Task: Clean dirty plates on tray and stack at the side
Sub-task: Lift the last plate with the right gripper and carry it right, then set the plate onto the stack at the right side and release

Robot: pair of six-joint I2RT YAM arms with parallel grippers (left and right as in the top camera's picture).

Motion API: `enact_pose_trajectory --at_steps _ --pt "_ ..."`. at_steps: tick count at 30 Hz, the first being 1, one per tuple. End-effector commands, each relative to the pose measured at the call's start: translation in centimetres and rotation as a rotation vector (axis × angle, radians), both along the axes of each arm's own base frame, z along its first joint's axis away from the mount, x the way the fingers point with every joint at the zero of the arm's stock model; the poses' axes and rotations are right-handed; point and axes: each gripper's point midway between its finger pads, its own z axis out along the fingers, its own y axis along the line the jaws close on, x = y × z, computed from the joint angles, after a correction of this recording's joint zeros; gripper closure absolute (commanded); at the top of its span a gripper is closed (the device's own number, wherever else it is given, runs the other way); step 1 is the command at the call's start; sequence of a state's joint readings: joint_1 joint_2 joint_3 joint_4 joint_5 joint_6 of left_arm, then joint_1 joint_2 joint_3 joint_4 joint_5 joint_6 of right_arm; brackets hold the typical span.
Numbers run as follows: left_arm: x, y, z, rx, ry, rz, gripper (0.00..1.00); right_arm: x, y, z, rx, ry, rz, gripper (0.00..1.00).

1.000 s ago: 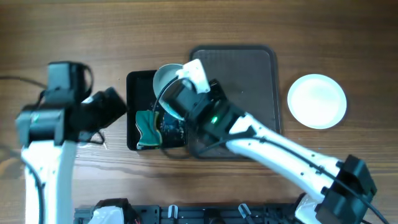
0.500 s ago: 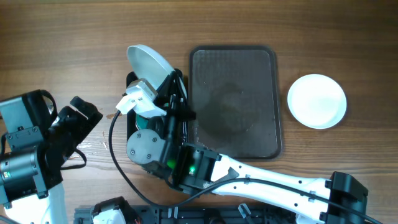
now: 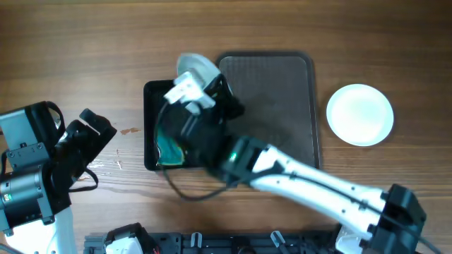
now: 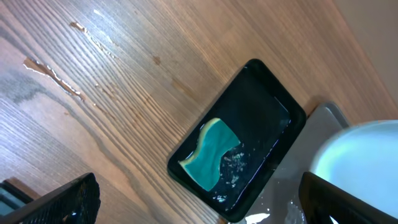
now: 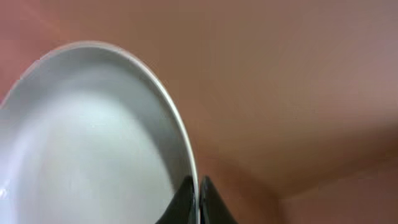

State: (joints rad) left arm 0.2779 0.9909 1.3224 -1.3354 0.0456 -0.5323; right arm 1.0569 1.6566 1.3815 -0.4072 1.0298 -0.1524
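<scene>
The robot's right gripper will release its white plate on top of the other white plate (image 3: 359,103) beside the brown tray.
My right gripper (image 3: 210,83) is shut on the rim of a white plate (image 3: 196,68) and holds it tilted in the air, between the black tray's far edge and the brown tray's left far corner. In the right wrist view the fingertips (image 5: 186,198) pinch the plate's (image 5: 81,143) thin rim; no blue smear shows. Another white plate (image 3: 360,114) lies on the table right of the brown tray (image 3: 282,134), on which I see no plate. My left gripper (image 3: 95,130) is open and empty at the left; its wrist view shows the held plate (image 4: 364,155) at the right edge.
A small glossy black tray (image 3: 152,106) lies left of the brown tray, with a teal sponge (image 3: 168,147) in it and water drops; both also show in the left wrist view, tray (image 4: 267,99) and sponge (image 4: 214,152). Wet streaks (image 4: 53,74) mark the wood.
My right arm has swung the plate from over the black tray's far left corner to the right, toward the brown tray. My left arm drew back left a second ago, then stayed still.
</scene>
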Motion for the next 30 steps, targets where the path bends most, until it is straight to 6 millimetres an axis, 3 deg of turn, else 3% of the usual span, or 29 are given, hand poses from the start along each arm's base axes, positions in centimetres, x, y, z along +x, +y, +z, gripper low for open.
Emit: enact_pose_trajectory --at_steps 1,2,3,5,7,8,10,11,12,14,15,17,19,21,22,23,25,26,27,29,30 --pt "0.0 0.4 0.2 0.017 -0.002 0.009 0.00 -2.8 5.8 -4.3 0.714 0.657 0.331 0.96" --pt "0.0 0.4 0.2 0.017 -0.002 0.009 0.00 -3.3 5.7 -2.1 0.831 0.750 0.452 0.96" --pt "0.0 0.4 0.2 0.017 -0.002 0.009 0.00 -2.7 4.0 0.3 0.924 0.758 0.477 0.96" --pt "0.0 0.4 0.2 0.017 -0.002 0.009 0.00 -0.5 -4.8 6.4 1.070 0.580 0.328 0.96" --pt "0.0 0.4 0.2 0.017 -0.002 0.009 0.00 -1.0 -10.8 9.3 1.105 0.429 0.179 0.96" --pt "0.0 0.4 0.2 0.017 -0.002 0.009 0.00 -1.9 -14.6 9.8 1.129 0.362 0.031 0.96" --pt "0.0 0.4 0.2 0.017 -0.002 0.009 0.00 -4.1 -22.4 8.7 1.099 0.279 -0.246 0.96" --pt "0.0 0.4 0.2 0.017 -0.002 0.009 0.00 -4.5 -24.8 7.8 1.083 0.269 -0.340 0.96" --pt "0.0 0.4 0.2 0.017 -0.002 0.009 0.00 -4.5 -28.9 5.8 1.069 0.269 -0.503 0.96" --pt "0.0 0.4 0.2 0.017 -0.002 0.009 0.00 -4.0 -33.5 2.3 1.102 0.289 -0.683 0.96" --pt "0.0 0.4 0.2 0.017 -0.002 0.008 0.00 -3.2 -37.1 -1.1 1.157 0.325 -0.813 0.96" --pt "0.0 0.4 0.2 0.017 -0.002 0.009 0.00 -1.5 -41.9 -7.2 1.301 0.436 -0.930 0.96" --pt "0.0 0.4 0.2 0.017 -0.002 0.009 0.00 -0.3 -43.7 -13.5 1.389 0.604 -0.971 0.96" --pt "0.0 0.4 0.2 0.017 -0.002 0.009 0.00 -0.9 -44.8 -18.6 1.324 0.715 -1.093 0.96" --pt "0.0 0.4 0.2 0.017 -0.002 0.008 0.00 -1.3 -44.6 -20.6 1.312 0.783 -1.114 0.96" --pt "0.0 0.4 0.2 0.017 -0.002 0.009 0.00 -1.4 -44.6 -21.3 1.309 0.802 -1.129 0.96" --pt "0.0 0.4 0.2 0.017 -0.002 0.009 0.00 -2.6 -46.1 -21.7 1.248 0.761 -1.263 0.92" --pt "0.0 0.4 0.2 0.017 -0.002 0.009 0.00 -3.3 -46.7 -21.6 1.228 0.746 -1.324 0.82" --pt "0.0 0.4 0.2 0.017 -0.002 0.009 0.00 -3.8 -46.6 -21.1 1.233 0.749 -1.327 0.66" --pt "0.0 0.4 0.2 0.017 -0.002 0.009 0.00 -3.6 -45.5 -18.6 1.231 0.746 -1.209 0.57" --pt "0.0 0.4 0.2 0.017 -0.002 0.009 0.00 -2.6 -43.4 -15.7 1.274 0.734 -1.033 0.55"
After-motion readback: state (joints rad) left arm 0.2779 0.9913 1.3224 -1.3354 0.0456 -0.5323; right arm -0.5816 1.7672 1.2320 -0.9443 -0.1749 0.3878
